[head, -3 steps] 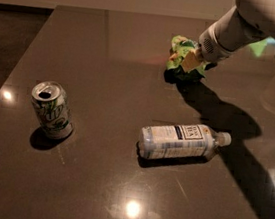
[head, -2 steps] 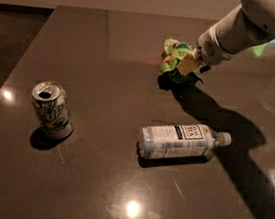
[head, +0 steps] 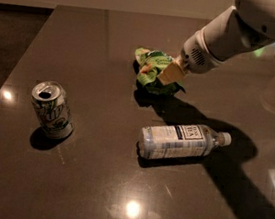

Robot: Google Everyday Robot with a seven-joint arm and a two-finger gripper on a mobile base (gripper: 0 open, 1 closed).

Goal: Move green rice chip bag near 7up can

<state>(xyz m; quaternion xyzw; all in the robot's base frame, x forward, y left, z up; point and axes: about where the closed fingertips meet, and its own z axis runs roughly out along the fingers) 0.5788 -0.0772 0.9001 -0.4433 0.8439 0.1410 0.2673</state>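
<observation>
I should release the green rice chip bag against the 7up can, on the can's side (head: 90, 97) toward the bottle. The bag hangs just above the dark table.
The green rice chip bag (head: 153, 71) is crumpled and hangs a little above the dark table (head: 87, 185), its shadow beneath it. My gripper (head: 171, 73) comes in from the upper right and is shut on the bag's right side. The 7up can (head: 52, 109) stands upright at the left of the table, well to the left of and nearer than the bag.
A clear plastic bottle with a white label (head: 181, 139) lies on its side at the middle right, below the bag, with its cap pointing right. The table's left edge runs close to the can. The white arm (head: 239, 29) crosses the upper right.
The gripper has carried the bag to the left and toward the front, away from the back right of the table. The can and bottle have not moved.
</observation>
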